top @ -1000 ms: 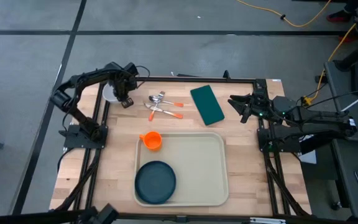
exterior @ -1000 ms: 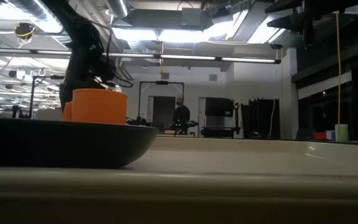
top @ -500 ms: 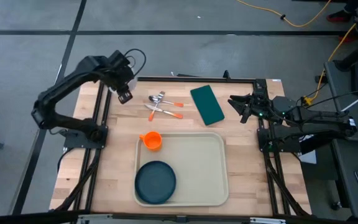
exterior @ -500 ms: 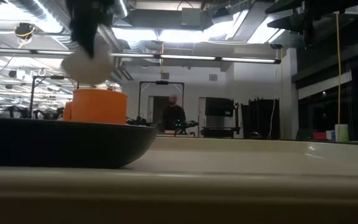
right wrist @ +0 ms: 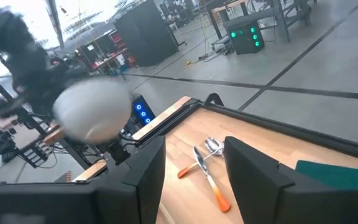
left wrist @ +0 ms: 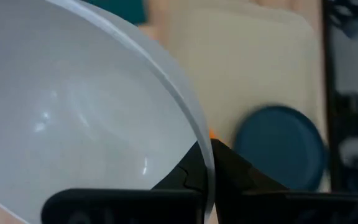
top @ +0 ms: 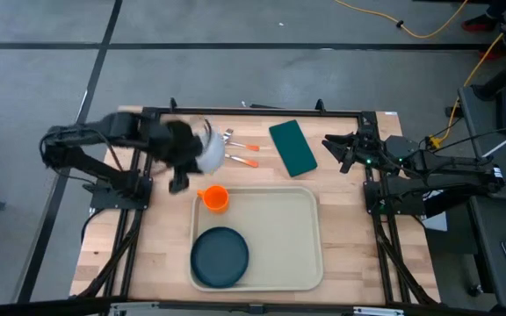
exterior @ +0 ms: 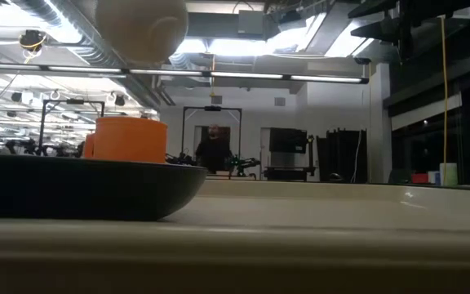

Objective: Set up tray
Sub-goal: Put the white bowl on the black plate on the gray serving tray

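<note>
Next, my left gripper lets go of the white bowl on the dark teal plate [top: 220, 253] [left wrist: 278, 147].
My left gripper [top: 193, 151] is shut on a white bowl [top: 210, 154], high above the table between the cutlery and the orange cup [top: 215, 198]. The bowl fills the left wrist view [left wrist: 73, 112] and hangs at the top of the low view [exterior: 141, 28]. The beige tray [top: 275, 233] lies at the table's near middle. A dark teal plate [top: 220, 256] rests on its near left part and the cup stands on its far left corner. My right gripper [right wrist: 194, 180] waits open at the table's far right [top: 336, 151]. My left gripper pinches the bowl's rim [left wrist: 205, 163], one finger [left wrist: 241, 177] outside the wall and the other inside. The fingers slant down toward the tray. The bowl is lifted clear of the table and tilted.
A dark green napkin [top: 292, 147] lies at the table's far middle. A spoon and fork with orange handles [top: 235, 151] lie to its left. Black frame rails run along the table's left and right sides. A person stands far off in the room [exterior: 212, 151].
My left gripper has risen from the table's far left corner and swung toward the table's middle and near side, turning as it went. The white bowl has been lifted off the table with it and now hangs tilted near the cup.
</note>
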Robot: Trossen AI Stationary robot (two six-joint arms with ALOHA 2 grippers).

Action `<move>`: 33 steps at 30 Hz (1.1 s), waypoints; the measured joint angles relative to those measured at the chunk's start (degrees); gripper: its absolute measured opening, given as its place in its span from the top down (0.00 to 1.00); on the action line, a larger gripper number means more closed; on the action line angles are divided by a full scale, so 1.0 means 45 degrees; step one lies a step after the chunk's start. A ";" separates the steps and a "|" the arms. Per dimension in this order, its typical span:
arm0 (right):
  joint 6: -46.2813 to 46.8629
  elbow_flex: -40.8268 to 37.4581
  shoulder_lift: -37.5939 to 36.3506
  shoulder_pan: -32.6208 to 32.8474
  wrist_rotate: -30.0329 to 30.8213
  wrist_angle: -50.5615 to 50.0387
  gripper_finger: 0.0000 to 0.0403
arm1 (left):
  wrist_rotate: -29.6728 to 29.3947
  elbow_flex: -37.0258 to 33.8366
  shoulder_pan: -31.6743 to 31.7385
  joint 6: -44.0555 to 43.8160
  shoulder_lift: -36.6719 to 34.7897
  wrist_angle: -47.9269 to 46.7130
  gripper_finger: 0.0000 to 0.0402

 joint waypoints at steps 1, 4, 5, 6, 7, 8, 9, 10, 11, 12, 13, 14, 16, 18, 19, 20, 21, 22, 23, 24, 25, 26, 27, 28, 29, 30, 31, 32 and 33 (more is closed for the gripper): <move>0.0029 0.0000 0.0000 -0.0001 0.0000 0.0001 0.58 | -0.0045 0.0000 -0.0576 -0.0195 0.0220 0.0020 1.00; 0.0065 0.0000 0.0000 0.0000 0.0000 -0.0004 0.58 | -0.0044 0.0000 -0.2097 -0.0537 0.1014 0.0023 1.00; 0.0153 0.0000 0.0000 0.0000 0.0000 -0.0004 0.58 | -0.0058 0.0000 -0.2541 -0.0579 0.1324 0.0023 1.00; 0.0295 0.0000 0.0000 0.0000 0.0000 -0.0005 0.58 | -0.0068 0.0000 -0.2972 -0.0598 0.1627 0.0028 1.00; 0.0379 0.0000 0.0000 0.0000 0.0000 -0.0019 0.58 | -0.0052 -0.0005 -0.3375 -0.0608 0.1925 0.0028 1.00; 0.0466 0.0000 0.0004 0.0000 0.0004 -0.0037 0.58 | -0.0002 -0.0005 -0.3743 -0.0558 0.2209 0.0028 1.00; 0.0638 0.0000 0.0019 0.0000 0.0004 -0.0079 0.58 | 0.0038 -0.0005 -0.4090 -0.0457 0.2469 0.0028 1.00; 0.0741 0.0000 0.0024 0.0000 0.0005 -0.0142 0.58 | 0.0038 -0.0005 -0.4420 -0.0343 0.2731 0.0030 1.00; 0.0903 0.0000 0.0027 0.0000 0.0003 -0.0226 0.58 | 0.0026 -0.0005 -0.4716 -0.0210 0.2971 0.0039 1.00; 0.1047 0.0000 0.0029 0.0000 0.0002 -0.0344 0.58 | 0.0028 -0.0005 -0.4968 -0.0054 0.3193 0.0038 1.00; 0.1268 0.0000 0.0029 0.0000 0.0000 -0.0538 0.58 | 0.0029 -0.0005 -0.5214 0.0099 0.3399 0.0041 1.00; 0.1487 0.0000 0.0029 0.0000 -0.0005 -0.0782 0.58 | 0.0027 -0.0005 -0.5427 0.0221 0.3563 0.0071 1.00; 0.1956 0.0000 0.0039 0.0000 -0.0005 -0.1285 0.58 | -0.0049 -0.0005 -0.5842 0.0537 0.3802 0.0198 1.00; 0.2336 0.0000 0.0039 0.0000 0.0000 -0.1740 0.58 | -0.0290 -0.0005 -0.6220 0.0969 0.3960 0.0216 1.00; 0.2467 0.0000 0.0051 0.0000 0.0000 -0.1936 0.58 | -0.0487 -0.0005 -0.6378 0.1181 0.4015 0.0215 1.00; 0.2606 0.0000 0.0062 0.0000 0.0000 -0.2090 0.58 | -0.0642 -0.0005 -0.6496 0.1403 0.4034 0.0224 1.00; 0.2634 0.0000 0.0063 0.0000 -0.0002 -0.2228 0.58 | -0.0756 -0.0005 -0.6599 0.1593 0.4034 0.0230 1.00; 0.2622 0.0000 0.0079 0.0000 0.0000 -0.2283 0.58 | -0.0922 -0.0005 -0.6676 0.1657 0.4034 0.0267 1.00; 0.2600 0.0000 0.0097 0.0000 0.0000 -0.2287 0.58 | -0.1070 -0.0005 -0.6733 0.1631 0.4038 0.0393 1.00; 0.2554 0.0000 0.0099 0.0000 0.0000 -0.2328 0.58 | -0.1181 -0.0005 -0.6769 0.1472 0.4067 0.0587 1.00; 0.2448 0.0000 0.0112 0.0000 -0.0002 -0.2355 0.58 | -0.1330 -0.0005 -0.6818 0.1236 0.4096 0.0764 1.00; 0.2383 0.0000 0.0111 0.0000 -0.0005 -0.2350 0.58 | -0.1499 -0.0005 -0.6918 0.0947 0.4117 0.0880 1.00; 0.2375 0.0000 0.0102 0.0000 -0.0010 -0.2350 0.58 | -0.1741 -0.0005 -0.7039 0.0632 0.4190 0.1046 1.00; 0.2375 0.0000 0.0097 -0.0005 -0.0033 -0.2345 0.58 | -0.1967 0.0004 -0.7158 0.0367 0.4279 0.1370 1.00; 0.2372 0.0000 0.0101 0.0000 -0.0135 -0.2340 0.58 | -0.2166 0.0005 -0.7318 0.0207 0.4434 0.1719 1.00; 0.2370 0.0000 0.0105 0.0000 -0.0206 -0.2340 0.58 | -0.2332 0.0015 -0.7459 0.0095 0.4654 0.1985 1.00; 0.2374 0.0000 0.0105 0.0000 -0.0284 -0.2340 0.58 | -0.2333 0.0015 -0.7553 -0.0021 0.4875 0.2202 1.00; 0.2377 0.0000 0.0102 -0.0005 -0.0480 -0.2345 0.58 | -0.2304 0.0015 -0.7662 -0.0143 0.5145 0.2428 1.00; 0.2368 0.0000 0.0102 -0.0009 -0.0710 -0.2340 0.58 | -0.2163 0.0015 -0.7796 -0.0162 0.5402 0.2662 1.00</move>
